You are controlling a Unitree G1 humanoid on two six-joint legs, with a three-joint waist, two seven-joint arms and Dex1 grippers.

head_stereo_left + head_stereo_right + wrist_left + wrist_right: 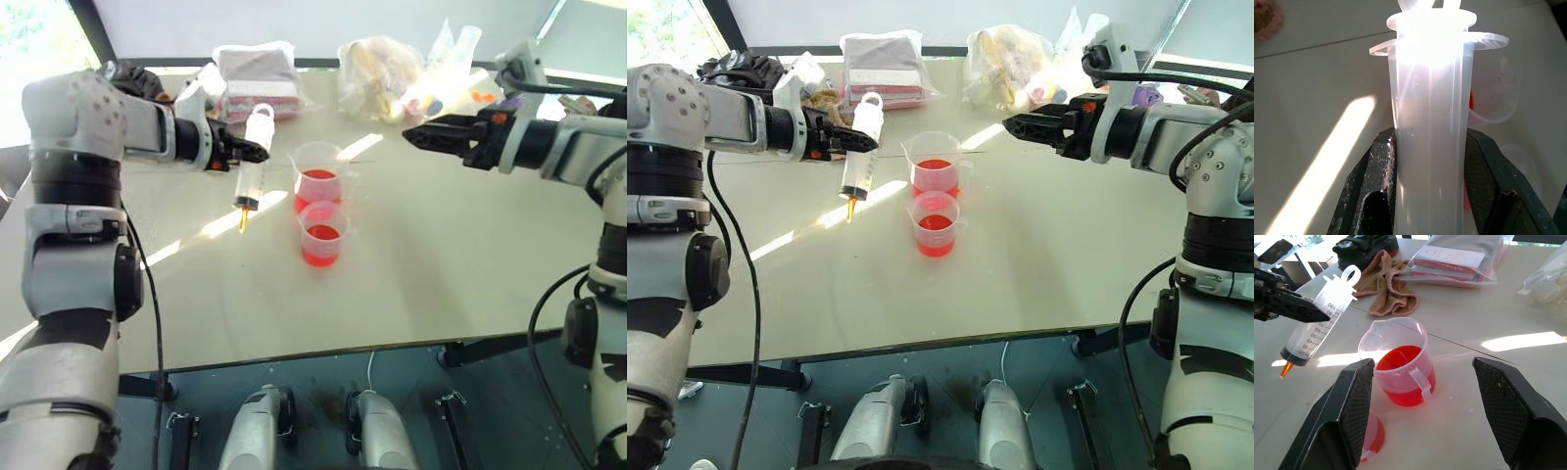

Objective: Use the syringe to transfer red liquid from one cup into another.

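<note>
My left gripper will release the syringe, now hanging tilted above the table, on the bare table (245,233) next to the smaller cup, across the streak of sunlight.
My left gripper (245,152) is shut on the barrel of the clear syringe (253,162). The syringe hangs above the table, left of the cups, slightly tilted, with its orange tip down. Its black plunger seal (1293,355) sits low, near the tip. In the left wrist view the barrel (1430,122) is clamped between the two black fingers (1371,191). The larger cup (318,176) holds red liquid (1400,357). The smaller cup (321,235) stands just in front of it, also with red liquid. My right gripper (421,134) hovers open, right of the cups and apart from them.
A brown cloth (1388,289) and a black item (1364,247) lie behind the syringe. Clear bags with packets (257,78) and other goods (382,73) sit along the table's far edge. The table's near edge (323,352) runs below the cups.
</note>
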